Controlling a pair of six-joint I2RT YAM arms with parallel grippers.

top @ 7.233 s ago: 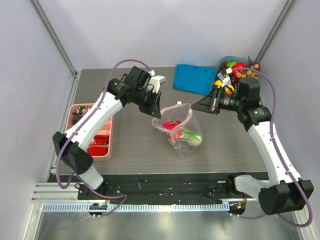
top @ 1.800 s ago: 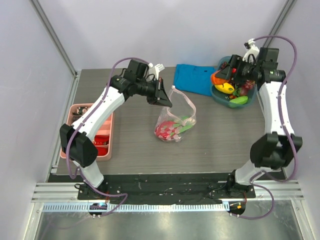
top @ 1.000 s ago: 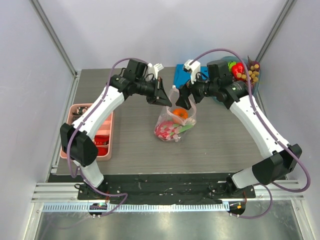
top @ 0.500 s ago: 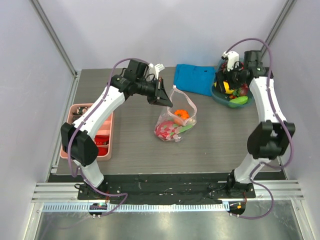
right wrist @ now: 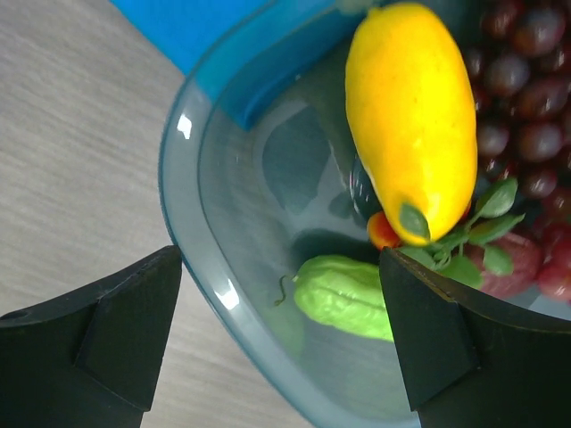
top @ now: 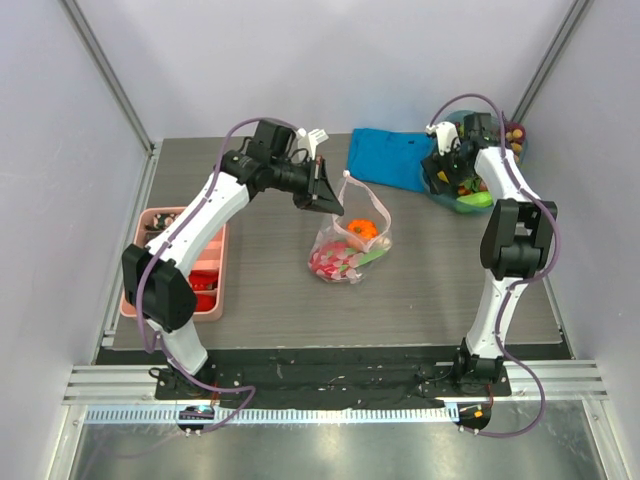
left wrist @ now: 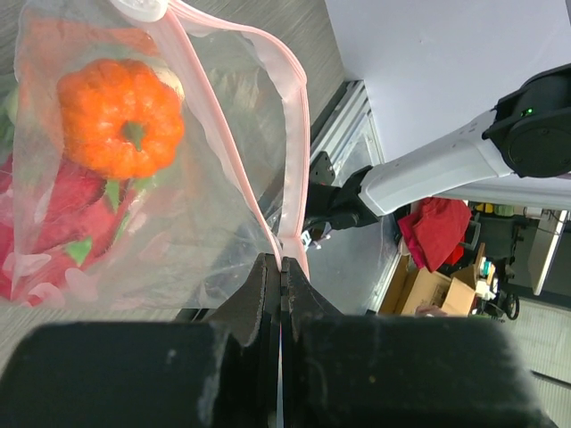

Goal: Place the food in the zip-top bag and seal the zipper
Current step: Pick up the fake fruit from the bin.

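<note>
Next, I move my right gripper to the middle of the yellow fruit [top: 443, 176] [right wrist: 416, 138] beside the purple grapes in the blue bowl and close it there.
The clear zip-top bag [top: 350, 250] sits mid-table with its mouth pulled up. My left gripper [top: 330, 200] is shut on the bag's pink zipper [left wrist: 294, 116] at one end; in the left wrist view the jaws [left wrist: 282, 263] pinch that edge. An orange pumpkin [left wrist: 120, 116] and red and green food lie inside the bag [left wrist: 205, 205]. My right gripper [top: 445, 165] hangs open over the near-left side of the blue bowl [right wrist: 192, 232]. Its fingers [right wrist: 281, 303] straddle the rim above a green vegetable [right wrist: 343, 299], beside a yellow fruit [right wrist: 410, 107] and purple grapes [right wrist: 517, 89].
A folded blue cloth [top: 388, 157] lies just left of the bowl [top: 470, 205] at the back right. A pink compartment tray [top: 190, 265] stands at the table's left edge. The enclosure's walls run close behind the bowl.
My right arm has swung from the bag's mouth back to the bowl, and the orange pumpkin stays in the bag. The left gripper has held the bag's edge still.
</note>
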